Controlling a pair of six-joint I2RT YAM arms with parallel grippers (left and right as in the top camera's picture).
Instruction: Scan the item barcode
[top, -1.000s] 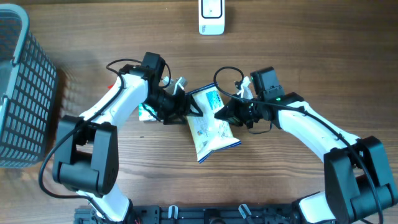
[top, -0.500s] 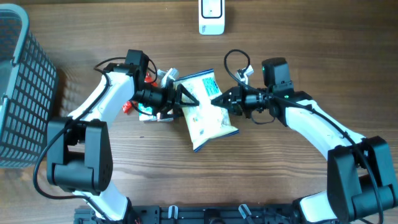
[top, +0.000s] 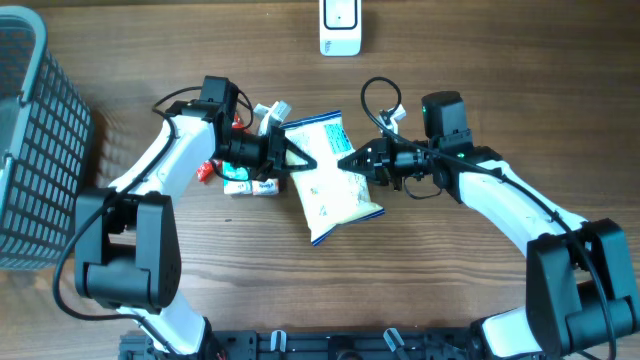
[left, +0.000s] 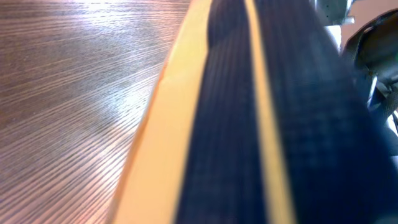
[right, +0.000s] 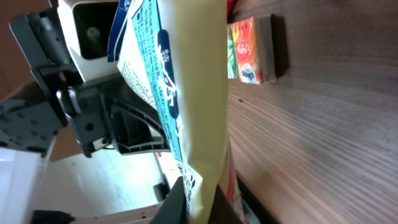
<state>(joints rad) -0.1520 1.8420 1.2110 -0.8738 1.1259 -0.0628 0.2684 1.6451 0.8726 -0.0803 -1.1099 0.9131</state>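
Observation:
The robot's right gripper pinches only the side edge of the bag, so it should open and grip further in on the bag (top: 335, 174) while the left gripper keeps the bag still.
The item is a white and blue snack bag (top: 330, 182), held flat above the table between both arms. My right gripper (top: 347, 163) is shut on its right edge; in the right wrist view its dark fingers (right: 180, 202) pinch the bag (right: 186, 93) at the bottom. My left gripper (top: 303, 160) is shut on the bag's left edge. The left wrist view is filled by a blurred yellow and dark blue surface of the bag (left: 249, 124), and its own fingers do not show. No barcode can be made out.
A white scanner-like device (top: 340, 27) stands at the table's far edge. Small colourful boxes (top: 248, 183) lie under my left arm, also seen in the right wrist view (right: 252, 50). A grey mesh basket (top: 35, 140) stands at far left.
Both arms carried the bag slightly away from the front edge a second ago. Since then my left gripper has gone from open to shut at the bag's left edge.

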